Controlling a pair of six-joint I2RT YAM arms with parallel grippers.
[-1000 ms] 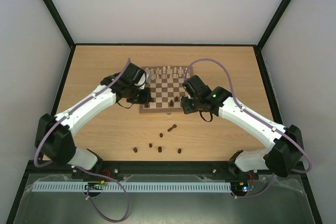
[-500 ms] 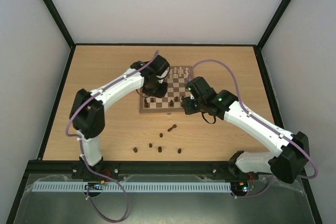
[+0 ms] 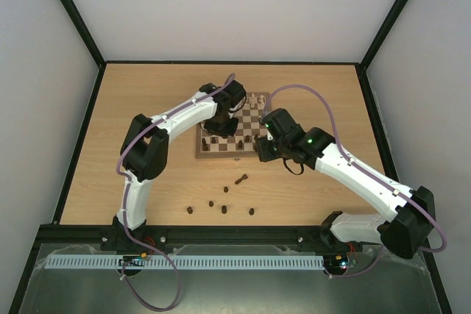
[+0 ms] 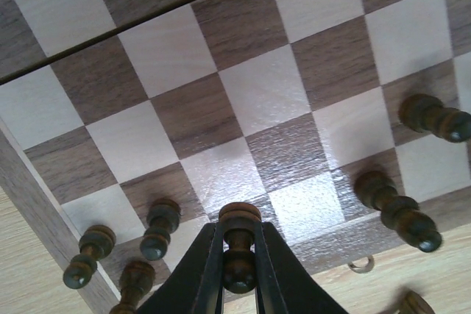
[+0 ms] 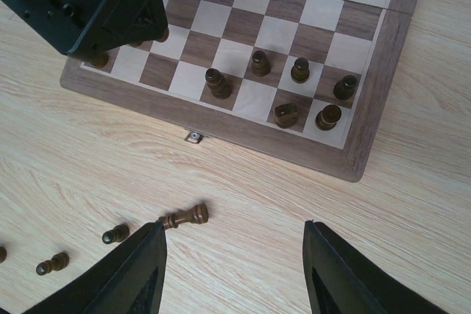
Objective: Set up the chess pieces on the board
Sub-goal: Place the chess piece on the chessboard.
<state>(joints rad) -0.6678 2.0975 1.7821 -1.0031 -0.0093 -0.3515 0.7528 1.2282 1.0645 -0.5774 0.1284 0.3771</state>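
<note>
My left gripper is holding the dark pawn. Next, I let go of it on the light square [image 3: 221, 140] [image 4: 219, 193] beside the pawns at the near corner of the board.
My left gripper [image 4: 238, 230] is shut on a dark brown pawn [image 4: 239, 255], held upright just above the near rows of the board [image 4: 29, 182]. In the top view this gripper [image 3: 220, 126] hangs over the board's [image 3: 243, 154] left half. Other dark chess pieces stand near it [image 4: 158, 227] and to the right [image 4: 397, 207]. My right gripper [image 5: 234, 237] is open and empty over the bare table in front of the board [image 5: 221, 119]. A fallen dark piece [image 5: 185, 217] lies beside its left finger. Several dark pieces [image 5: 260, 62] stand on the board's near right squares.
Several loose dark pieces lie on the table between the board and the arm bases, such as one [image 3: 241, 179] and another [image 3: 223, 211]. Cream-white pieces [image 3: 254, 99] line the board's far row. A small metal clasp [image 5: 194, 136] sticks out of the board's front edge.
The left arm has swung right from the board's left edge to over its left half, carrying the pawn. The right gripper has shifted only slightly.
</note>
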